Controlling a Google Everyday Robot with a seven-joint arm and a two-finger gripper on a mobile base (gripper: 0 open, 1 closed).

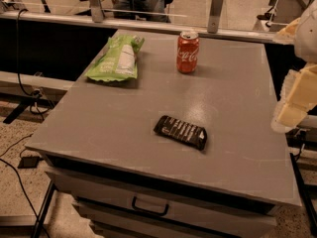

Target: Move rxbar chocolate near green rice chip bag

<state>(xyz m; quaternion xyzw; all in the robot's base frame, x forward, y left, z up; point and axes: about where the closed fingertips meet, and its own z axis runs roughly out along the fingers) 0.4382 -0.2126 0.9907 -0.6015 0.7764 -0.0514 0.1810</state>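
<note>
Next, I grip the rxbar chocolate's far half (190,134), farther from the green rice chip bag, just past the bar's middle.
The rxbar chocolate (180,131), a flat black wrapper with white lettering, lies near the middle front of the grey table (233,98). The green rice chip bag (117,58), light green with a white label panel, lies at the table's back left. My gripper (291,110), pale cream, hangs at the right edge of the view, just past the table's right side. It is well to the right of the bar and touches nothing.
A red soda can (188,51) stands upright at the back middle of the table, right of the bag. A drawer with a handle (148,207) sits under the table's front edge. Cables (20,148) lie on the floor at left.
</note>
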